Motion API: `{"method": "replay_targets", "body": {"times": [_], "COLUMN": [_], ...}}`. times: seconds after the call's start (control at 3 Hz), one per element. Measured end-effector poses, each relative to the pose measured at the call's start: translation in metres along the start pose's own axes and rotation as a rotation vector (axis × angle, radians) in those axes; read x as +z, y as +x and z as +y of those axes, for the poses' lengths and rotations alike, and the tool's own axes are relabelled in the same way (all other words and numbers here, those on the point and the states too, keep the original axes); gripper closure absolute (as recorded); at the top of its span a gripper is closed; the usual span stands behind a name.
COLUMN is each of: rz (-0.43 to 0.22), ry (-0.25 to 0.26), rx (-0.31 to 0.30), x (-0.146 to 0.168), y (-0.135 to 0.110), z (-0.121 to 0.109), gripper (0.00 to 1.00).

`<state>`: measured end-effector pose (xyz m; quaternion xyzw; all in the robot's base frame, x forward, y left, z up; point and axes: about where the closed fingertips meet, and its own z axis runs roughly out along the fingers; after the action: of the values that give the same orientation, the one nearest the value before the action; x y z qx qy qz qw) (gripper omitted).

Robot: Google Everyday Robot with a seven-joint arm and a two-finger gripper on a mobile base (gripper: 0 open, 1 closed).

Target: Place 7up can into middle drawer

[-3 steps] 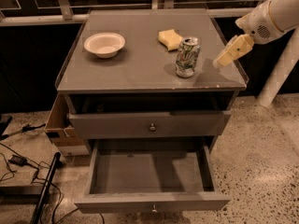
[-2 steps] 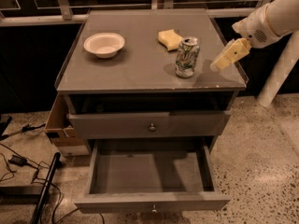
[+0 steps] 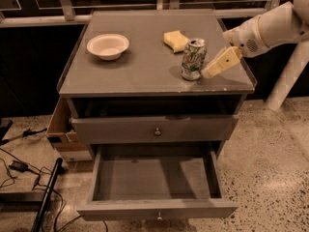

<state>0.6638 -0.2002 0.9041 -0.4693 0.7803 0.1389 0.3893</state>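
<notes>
My gripper closes next around the lower half point(image 3: 192, 67) of the 7up can, below its silver top, to lift it off the top of the grey cabinet.
The 7up can point(image 3: 193, 58) stands upright near the front right of the grey cabinet top point(image 3: 130, 66); it is white and green with a silver top. My gripper point(image 3: 212, 69), cream-coloured on a white arm, reaches in from the right and sits just right of the can, at its lower half, very close to it or touching it. It holds nothing. The middle drawer point(image 3: 154, 179) is pulled wide open below, and its inside is bare. Its knob point(image 3: 159, 215) shows at the front.
A white bowl point(image 3: 107, 46) sits at the top's left and a yellow sponge point(image 3: 175, 40) just behind the can. The upper knobbed drawer point(image 3: 154, 128) is closed. A cardboard box point(image 3: 61, 129) and cables point(image 3: 19, 168) lie left of the cabinet. A white post point(image 3: 289, 76) stands at the right.
My gripper has moved left along the cabinet top, closing the gap to the can's right side. The can, sponge, bowl and drawers have not moved.
</notes>
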Motion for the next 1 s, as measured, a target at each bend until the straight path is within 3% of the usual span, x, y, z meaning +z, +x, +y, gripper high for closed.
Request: {"method": "replay_targets", "body": {"times": [0.33,1.0], "rz": [-0.072,-0.158], "ry": [-0.012,0.03], "rx": [-0.013,-0.062], "x": [0.017,0.044], "y": [-0.01,-0.017], "z": [0.003,0.003], "gripper": [0.0,0.0]}}
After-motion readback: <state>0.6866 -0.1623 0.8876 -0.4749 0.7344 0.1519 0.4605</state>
